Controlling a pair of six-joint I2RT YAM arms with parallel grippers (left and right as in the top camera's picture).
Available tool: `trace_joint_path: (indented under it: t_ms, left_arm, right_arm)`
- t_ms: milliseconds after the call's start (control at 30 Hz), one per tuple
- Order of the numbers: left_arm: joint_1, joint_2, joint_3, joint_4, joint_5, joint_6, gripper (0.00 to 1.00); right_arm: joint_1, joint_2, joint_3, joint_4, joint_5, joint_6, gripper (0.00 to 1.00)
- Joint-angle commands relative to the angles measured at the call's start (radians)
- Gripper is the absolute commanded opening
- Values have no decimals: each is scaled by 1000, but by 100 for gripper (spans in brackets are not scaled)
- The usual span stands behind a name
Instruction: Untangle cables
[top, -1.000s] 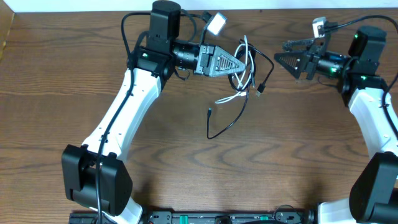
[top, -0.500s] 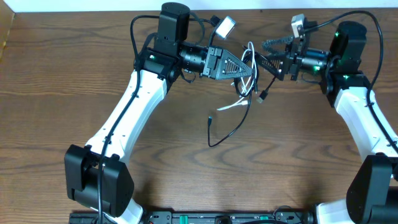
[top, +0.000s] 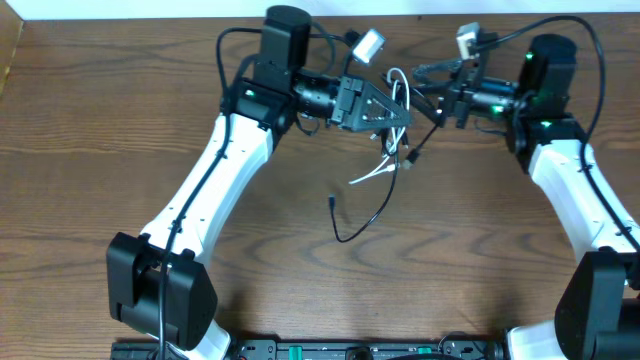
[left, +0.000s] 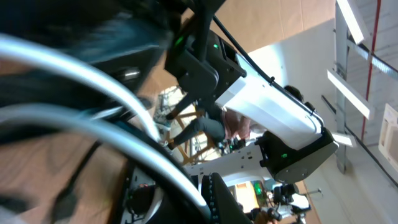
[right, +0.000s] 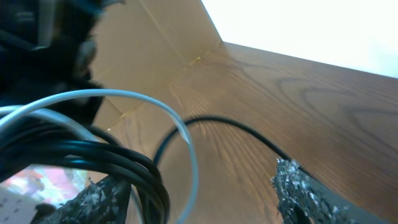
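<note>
Next, I will release the cables from my left gripper in the air (top: 415, 177) between both arms, once my right gripper has closed on them and can keep them hanging.
The cables (top: 399, 97) hang as a small tangle of white and black loops above the table, pinched in my left gripper (top: 402, 110), which is shut on them. A black strand (top: 372, 218) trails down to the wood and ends in a small plug (top: 331, 201). A white tail (top: 372, 174) dangles beside it. My right gripper (top: 421, 90) stands open at the tangle's right side. In the right wrist view the black loops (right: 127, 165) and a white strand (right: 181, 129) lie between its fingers (right: 306, 191). In the left wrist view a white cable (left: 93, 93) fills the frame beside my left gripper (left: 202, 198).
The wooden table (top: 90, 120) carries both arms, the left arm (top: 215, 185) stretching diagonally and the right arm (top: 580, 200) along the right edge. Thick black arm wires (top: 590, 60) arc above the right wrist. A cardboard wall (right: 155, 43) shows at the table's left end.
My right gripper has moved left to the tangle, so that its jaws now straddle the loops. The left gripper has shifted the bundle slightly to the right, dragging the black strand along.
</note>
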Motion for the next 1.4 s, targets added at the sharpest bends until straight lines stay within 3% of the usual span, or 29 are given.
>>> trace_joint_path:
  t_ms: [0, 200, 400, 633, 867, 1100, 1367]
  left_arm:
    - [-36, -22, 14, 5, 21, -21, 8]
    - [-45, -22, 14, 5, 28, -55, 8]
    - [-45, -22, 14, 6, 27, -69, 8]
    - [-43, -23, 14, 31, 28, -117, 8]
    - [-15, -23, 14, 135, 35, -140, 8]
    - [93, -23, 14, 143, -14, -76, 8]
    - [216, -23, 13, 125, -156, -14, 8]
  right_arm:
    - [39, -20, 10, -2, 154, 30, 68]
    - [45, -20, 10, 6, 365, 121, 66]
    - [45, -20, 10, 46, 417, 204, 61]
    - [45, -19, 10, -249, 791, 385, 46]
    - [11, -19, 10, -523, 989, 378, 38]
    - [-63, -20, 10, -720, 995, 253, 12]
    - [-124, -20, 10, -899, 1048, 163, 1]
